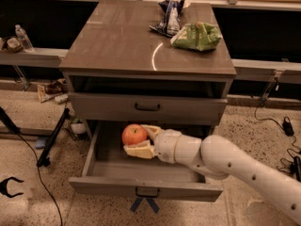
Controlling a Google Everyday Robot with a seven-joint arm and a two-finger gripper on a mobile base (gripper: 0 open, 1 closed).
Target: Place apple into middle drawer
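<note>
Next, I release the apple from my gripper on the middle drawer's bottom toward the black stand leg (123,149).
The red-orange apple (133,134) sits between the cream fingers (140,150) of my gripper (136,139), which is shut on it. The white arm reaches in from the lower right. The gripper holds the apple inside the open middle drawer (113,186), over the left rear part of its grey tray and just below the closed drawer front above. I cannot tell whether the apple touches the tray floor.
The closed upper drawer front (147,107) with its dark handle hangs right above the gripper. On the cabinet top (117,41) lie a green snack bag (197,36) and a dark bag (168,18). A black stand leg (52,139) and cables lie on the floor at left.
</note>
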